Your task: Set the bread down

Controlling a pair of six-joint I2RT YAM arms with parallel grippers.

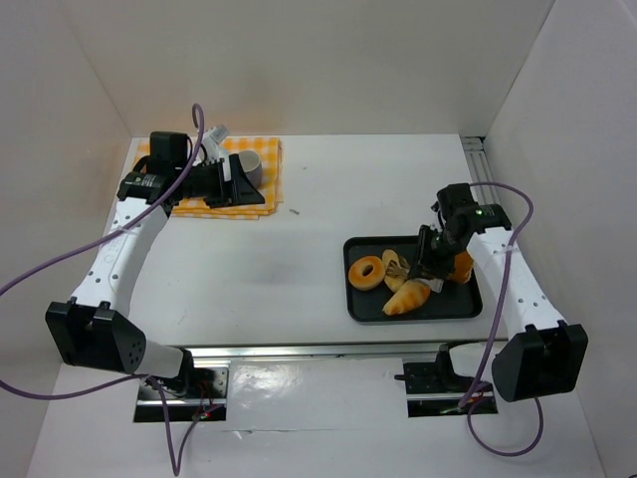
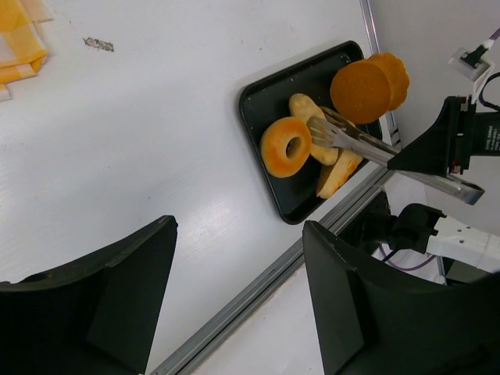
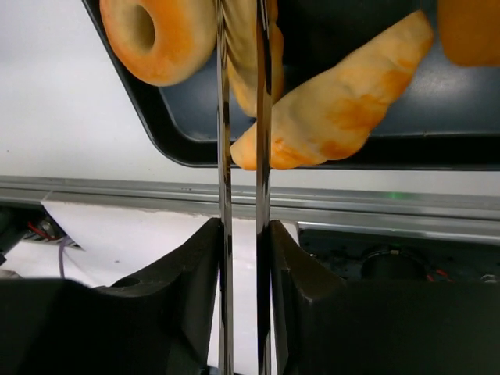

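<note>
The robot's right gripper should release the bread, now between the doughnut and croissant, from the tongs beside the grey cup on the orange checked cloth [image 1: 206,166].
The bread [image 3: 247,66], a pale tan oval roll, lies in the black tray [image 3: 195,117] between the doughnut [image 3: 156,35] and the croissant [image 3: 344,101]. My right gripper [image 3: 244,234] is shut on metal tongs [image 3: 221,156], whose two blades close on either side of the bread. The left wrist view shows the tong tips [image 2: 320,129] on the bread [image 2: 303,108]. I cannot tell if it is off the tray floor. From above, the right gripper [image 1: 430,261] hangs over the tray [image 1: 358,309]. My left gripper [image 1: 249,184] stands open and holds nothing.
An orange checked cloth [image 1: 267,149] with a grey cup [image 1: 251,162] lies at the back left, under the left gripper. A round orange bun [image 2: 367,87] sits at the tray's right end. White walls enclose the table; a metal rail [image 1: 328,349] runs along the near edge.
</note>
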